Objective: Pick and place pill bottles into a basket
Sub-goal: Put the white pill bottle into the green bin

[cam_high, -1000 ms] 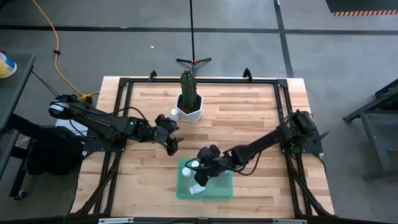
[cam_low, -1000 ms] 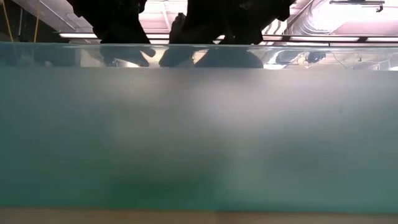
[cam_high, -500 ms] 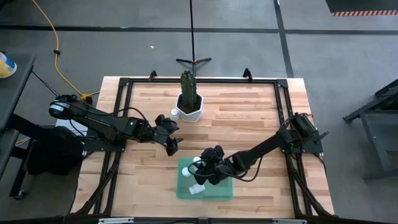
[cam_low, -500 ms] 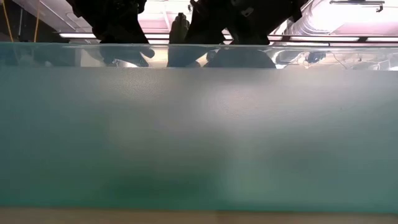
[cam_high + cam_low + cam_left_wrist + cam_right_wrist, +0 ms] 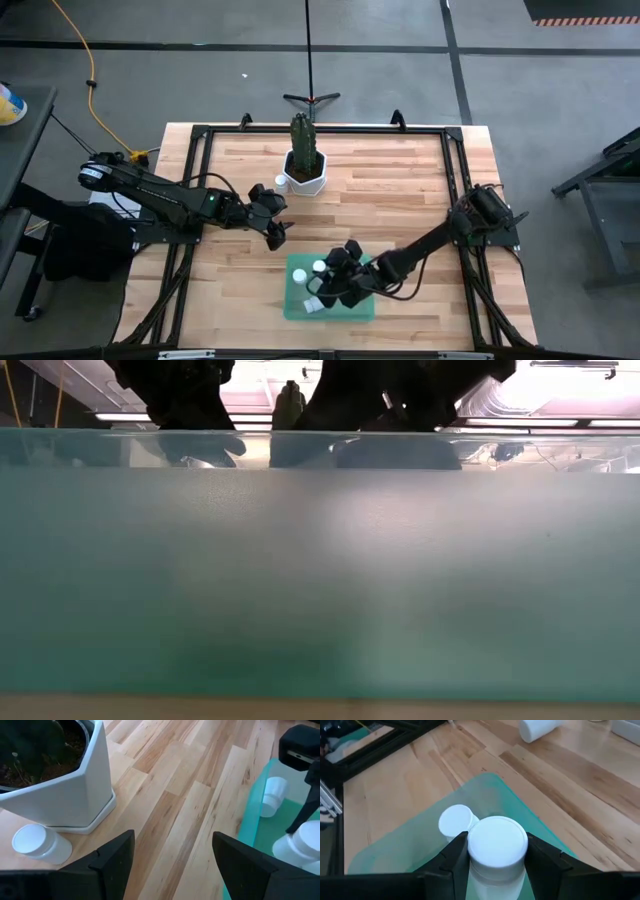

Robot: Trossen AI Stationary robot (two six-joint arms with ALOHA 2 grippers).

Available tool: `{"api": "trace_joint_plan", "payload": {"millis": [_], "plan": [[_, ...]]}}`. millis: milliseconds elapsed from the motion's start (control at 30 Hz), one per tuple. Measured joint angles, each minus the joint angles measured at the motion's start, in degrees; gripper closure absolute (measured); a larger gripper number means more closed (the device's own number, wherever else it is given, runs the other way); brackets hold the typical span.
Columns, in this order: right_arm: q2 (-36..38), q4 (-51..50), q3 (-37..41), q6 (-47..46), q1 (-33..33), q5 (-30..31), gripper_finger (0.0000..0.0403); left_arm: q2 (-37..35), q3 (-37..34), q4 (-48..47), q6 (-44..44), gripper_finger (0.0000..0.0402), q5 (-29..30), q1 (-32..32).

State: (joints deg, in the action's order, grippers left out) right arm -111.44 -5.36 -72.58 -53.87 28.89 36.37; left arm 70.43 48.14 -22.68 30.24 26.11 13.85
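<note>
My right gripper has the white pill bottle. It will set it down close beside the second bottle inside the green basket (image 5: 314, 272) (image 5: 484, 862).
The green basket (image 5: 352, 303) lies near the table's near edge, and its wall fills the low view (image 5: 320, 580). My right gripper (image 5: 322, 274) is over the basket's left part, shut on an upright white pill bottle (image 5: 497, 842). A second bottle (image 5: 313, 303) lies inside the basket on its floor; it also shows in the right wrist view (image 5: 454, 822). A third bottle (image 5: 281, 184) stands upright on the table against the white plant pot (image 5: 305, 172). My left gripper (image 5: 276, 232) is open and empty between the pot and the basket. My right gripper pinches the bottle's body just under the cap (image 5: 495, 870) between its two fingers (image 5: 454, 856), one on each side. The fingers slant down from the table's right. The bottle stands upright over the basket; whether its base touches the basket floor I cannot tell.
The hexagonal pot with the cactus stands at the table's far middle, and it shows large in the left wrist view (image 5: 55, 775) with the loose bottle (image 5: 37, 844) beside it. Bare wood lies left and right of the basket.
My right gripper has carried the upright bottle a little toward the table's near edge, farther in over the basket. My left arm has kept still.
</note>
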Motion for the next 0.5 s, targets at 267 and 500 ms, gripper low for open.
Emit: {"api": "trace_joint_plan", "payload": {"millis": [267, 500], "plan": [[-0.4, 3.8, 0.0, 6.5, -0.1, 1.0, 0.0257, 0.0, 0.0, 0.0, 0.0, 0.0104, 0.0, 0.0], [-0.8, 3.6, 0.0, 8.7, -0.2, 2.6, 0.0257, 0.0, 0.0, 0.0, 0.0, 0.0104, 0.0, 0.0]]}}
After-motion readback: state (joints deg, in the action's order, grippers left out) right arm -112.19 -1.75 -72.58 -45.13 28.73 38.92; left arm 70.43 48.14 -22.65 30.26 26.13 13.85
